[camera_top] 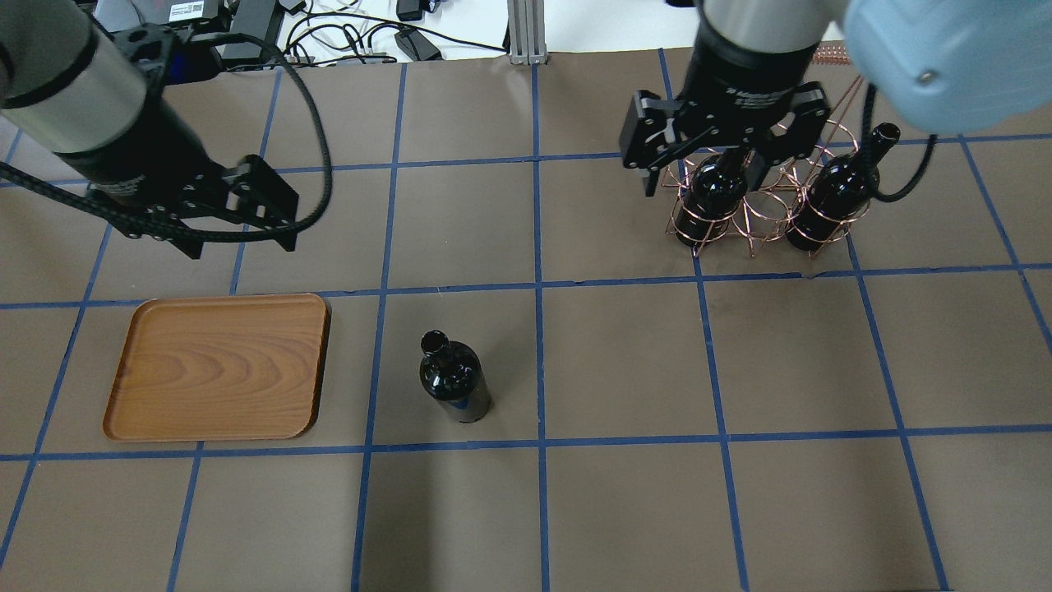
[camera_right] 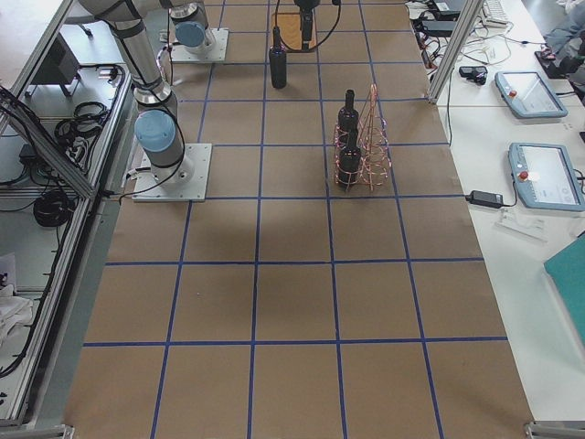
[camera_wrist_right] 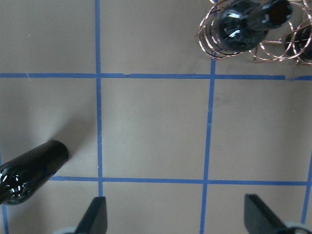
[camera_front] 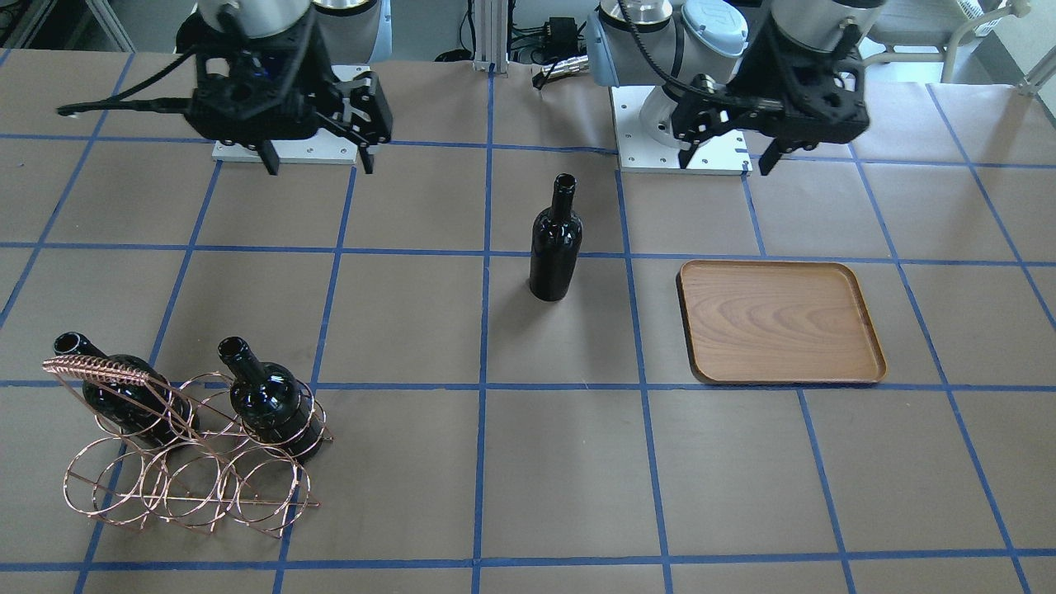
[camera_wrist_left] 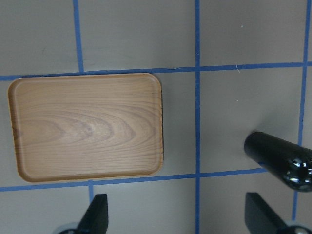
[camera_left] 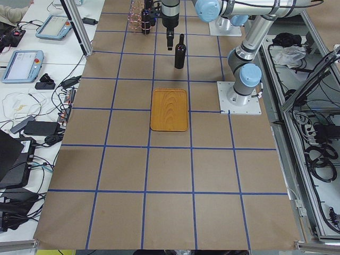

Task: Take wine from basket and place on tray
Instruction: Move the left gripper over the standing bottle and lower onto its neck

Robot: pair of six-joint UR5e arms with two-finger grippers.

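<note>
My left gripper should grasp the neck of the wine bottle (camera_front: 562,197) standing upright between the copper wire basket and wooden tray.
One wine bottle (camera_front: 555,247) stands upright on the table between the basket and the tray; it also shows in the overhead view (camera_top: 456,382). The copper wire basket (camera_front: 190,470) holds two more dark bottles (camera_front: 124,396) (camera_front: 268,400). The wooden tray (camera_front: 780,322) (camera_top: 218,366) lies flat with nothing on it. My left gripper (camera_top: 242,242) is open and empty, high above the table behind the tray (camera_wrist_left: 85,126). My right gripper (camera_top: 707,177) is open and empty, high up near the basket (camera_top: 764,218). Both wrist views show the fingers wide apart.
Brown paper with a blue tape grid covers the table. The two arm base plates (camera_front: 685,132) (camera_front: 280,148) sit on the robot's side. An aluminium post (camera_top: 522,33) and cables lie at the far edge.
</note>
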